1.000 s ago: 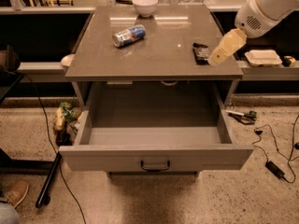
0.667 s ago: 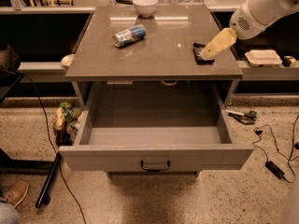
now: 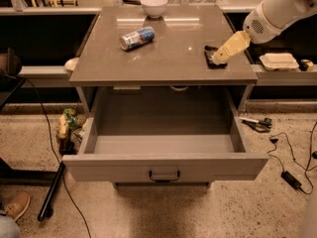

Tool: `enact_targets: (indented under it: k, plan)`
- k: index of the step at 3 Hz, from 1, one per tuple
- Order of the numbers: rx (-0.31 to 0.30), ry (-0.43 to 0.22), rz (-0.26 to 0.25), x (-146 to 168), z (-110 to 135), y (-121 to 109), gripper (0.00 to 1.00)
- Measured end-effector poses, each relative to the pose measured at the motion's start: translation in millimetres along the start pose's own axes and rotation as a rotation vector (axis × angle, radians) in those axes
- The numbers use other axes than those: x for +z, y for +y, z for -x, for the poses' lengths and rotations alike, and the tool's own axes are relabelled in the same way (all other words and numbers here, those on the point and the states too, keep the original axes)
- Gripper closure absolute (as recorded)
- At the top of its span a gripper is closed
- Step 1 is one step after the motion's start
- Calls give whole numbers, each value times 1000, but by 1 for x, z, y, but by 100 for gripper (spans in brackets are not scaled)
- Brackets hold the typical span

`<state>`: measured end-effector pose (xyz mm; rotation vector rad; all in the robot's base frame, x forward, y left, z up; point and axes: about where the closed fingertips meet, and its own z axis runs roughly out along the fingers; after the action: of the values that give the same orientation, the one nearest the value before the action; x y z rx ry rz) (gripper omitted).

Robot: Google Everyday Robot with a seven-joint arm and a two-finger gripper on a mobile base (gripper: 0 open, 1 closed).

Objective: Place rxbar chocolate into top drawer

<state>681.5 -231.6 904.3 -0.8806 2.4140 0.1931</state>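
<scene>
I should next grip the middle of the rxbar chocolate [image 3: 213, 57] on the grey countertop.
The rxbar chocolate [image 3: 209, 56], a flat black bar, lies on the grey countertop [image 3: 168, 53] near its right front corner. My gripper [image 3: 218, 59], with pale yellow fingers on a white arm that comes in from the upper right, points down-left with its tip right at the bar, covering its right part. The top drawer [image 3: 163, 165] is pulled wide open below the counter. Its inside is bare and its dark handle [image 3: 164, 175] sits at the centre of the front panel.
A blue-and-white can [image 3: 137, 37] lies on its side at the counter's left rear. A white bowl [image 3: 153, 5] stands at the back edge. A white container [image 3: 279, 61] sits on the ledge to the right. Cables [image 3: 292, 175] and tools [image 3: 255, 123] lie on the floor at right.
My gripper has moved left and slightly away from the counter's front edge, from beside the bar to right over it. The bar, can and drawer have not moved.
</scene>
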Motion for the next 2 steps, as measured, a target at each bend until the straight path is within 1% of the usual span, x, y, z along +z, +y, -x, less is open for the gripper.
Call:
enact_targets:
  k: [1, 2]
  plan:
    - [70, -10, -25, 15, 7, -2, 0]
    - [204, -9, -78, 45, 18, -15, 0]
